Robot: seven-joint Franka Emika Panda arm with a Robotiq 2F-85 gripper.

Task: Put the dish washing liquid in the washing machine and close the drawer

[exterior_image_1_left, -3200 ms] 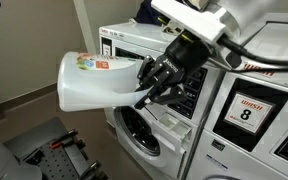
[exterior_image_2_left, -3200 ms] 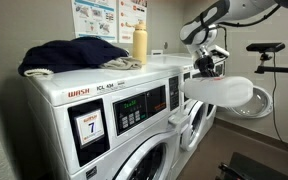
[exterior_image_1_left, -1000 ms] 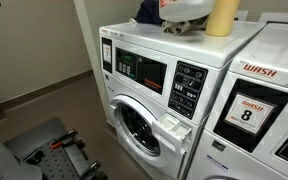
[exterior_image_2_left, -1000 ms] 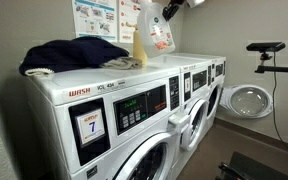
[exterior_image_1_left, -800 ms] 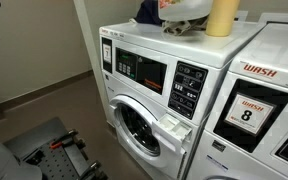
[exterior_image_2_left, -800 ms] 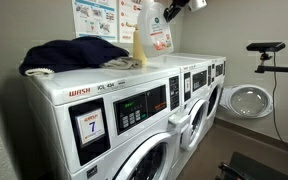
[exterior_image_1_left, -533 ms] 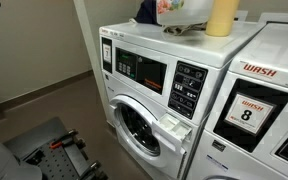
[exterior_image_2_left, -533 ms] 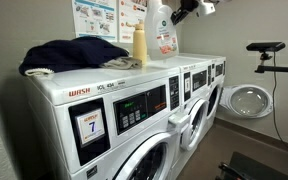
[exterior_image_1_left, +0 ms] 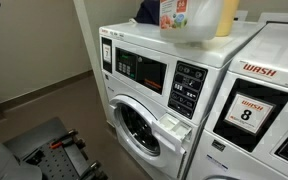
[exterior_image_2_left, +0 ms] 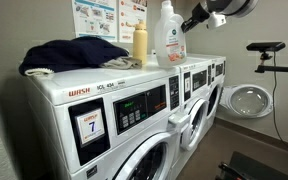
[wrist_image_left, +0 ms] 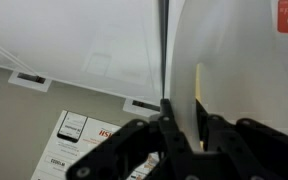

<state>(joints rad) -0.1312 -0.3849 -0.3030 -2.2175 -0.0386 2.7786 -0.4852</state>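
Observation:
Next, I release the laundry detergent bottle with my gripper on the washing machine's white top (exterior_image_1_left: 213, 38), behind the black instruction panel.
The laundry detergent bottle (exterior_image_2_left: 168, 38) is a pale translucent jug with a red and blue label. It is held upright just above the top of the washing machine (exterior_image_2_left: 134, 90), next to a yellow bottle (exterior_image_2_left: 139, 44). It also shows in an exterior view (exterior_image_1_left: 187, 16) and fills the wrist view (wrist_image_left: 234, 60). My gripper (exterior_image_2_left: 188, 26) reaches it from the side, and in the wrist view (wrist_image_left: 182, 105) the black fingers (wrist_image_left: 167, 125) are closed on a white part of the bottle. The detergent drawer (exterior_image_1_left: 174, 127) stands pulled out, as it does in an exterior view (exterior_image_2_left: 181, 118).
A dark blue heap of clothes (exterior_image_2_left: 69, 55) lies on machine number 7. Machine number 8 (exterior_image_1_left: 254, 105) stands beside the drawer. A round washer door (exterior_image_2_left: 246, 101) hangs open further back. A black stand (exterior_image_1_left: 54, 145) sits on the floor.
The bottle, earlier poured at the drawer and then lifted high and tilted, is now being lowered upright toward the machine top beside the yellow bottle. The gripper went up with it.

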